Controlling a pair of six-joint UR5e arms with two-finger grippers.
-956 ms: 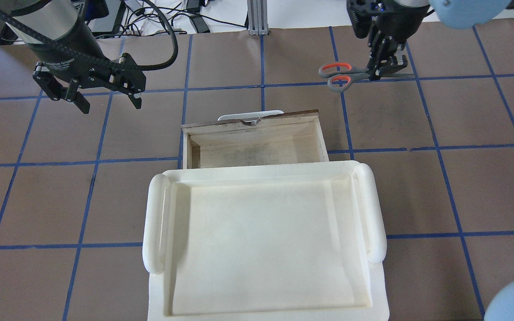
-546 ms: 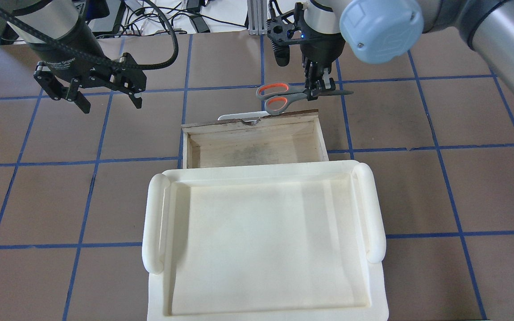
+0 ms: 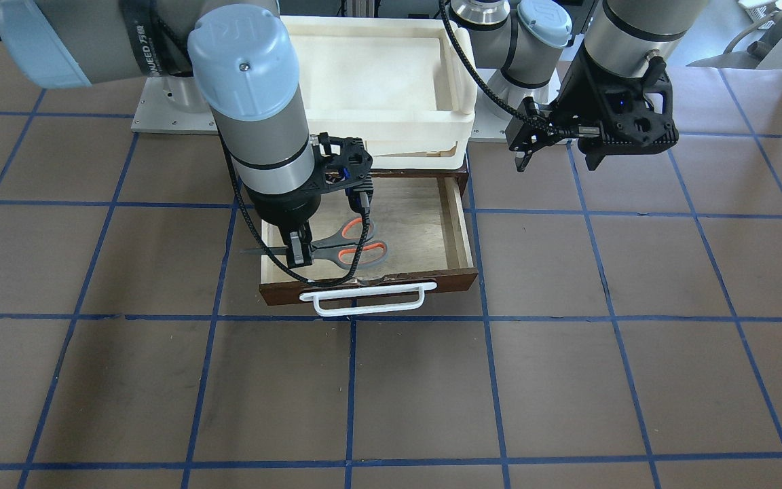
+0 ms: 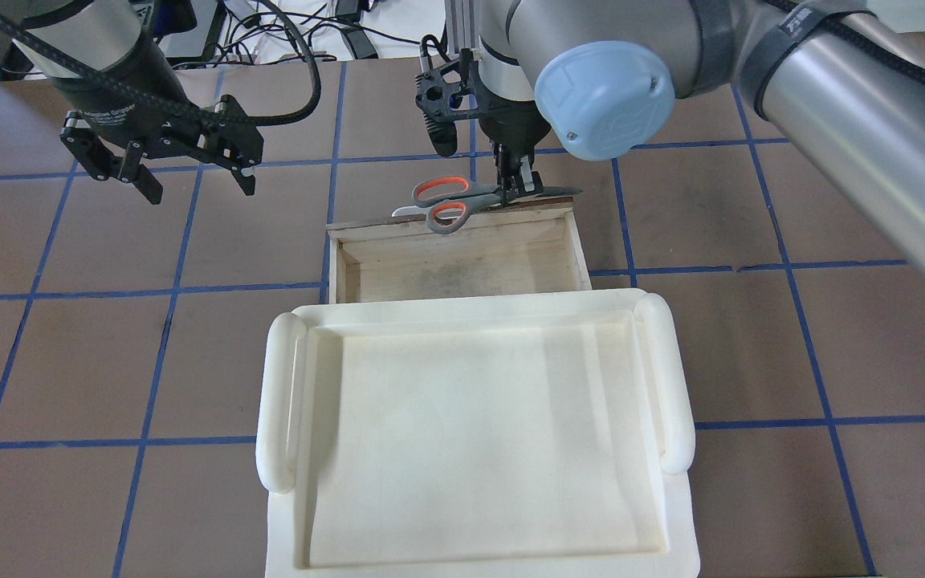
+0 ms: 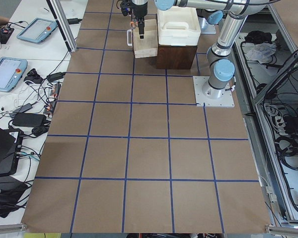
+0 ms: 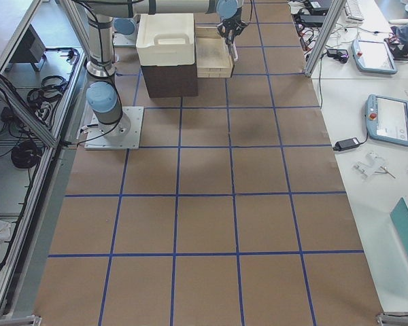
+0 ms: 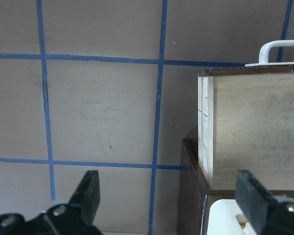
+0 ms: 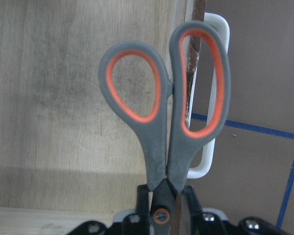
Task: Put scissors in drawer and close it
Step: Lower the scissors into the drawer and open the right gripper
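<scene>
The robot's right gripper will put the scissors, still level over the drawer's front edge, down flat on the middle of the open drawer's plywood bottom [image 3: 360, 247] [image 8: 98, 120].
My right gripper [image 4: 515, 189] is shut on the scissors [image 4: 450, 205] near their pivot and holds them level in the air over the front edge of the open drawer [image 4: 339, 265]. In the right wrist view the scissors [image 8: 161, 122] have one orange-lined loop over the drawer's plywood floor [image 8: 54, 98] and the other over the dark front and the white bar handle [image 8: 220, 29]. The front-facing view shows the scissors [image 3: 347, 248] in the right gripper [image 3: 298, 257], above the drawer [image 3: 425, 224]. My left gripper [image 4: 198, 189] is open and empty, off the drawer's left side.
A white plastic tray [image 4: 278, 401] sits on top of the dark brown cabinet [image 5: 176, 54] that the drawer slides out of. The brown table is marked with a grid of blue tape. The left gripper [image 7: 169, 196] hangs above the table beside the drawer's side wall [image 7: 206, 132].
My right arm has carried the scissors left and toward the robot, from the table's far right to over the drawer's front edge. The left arm has not moved.
</scene>
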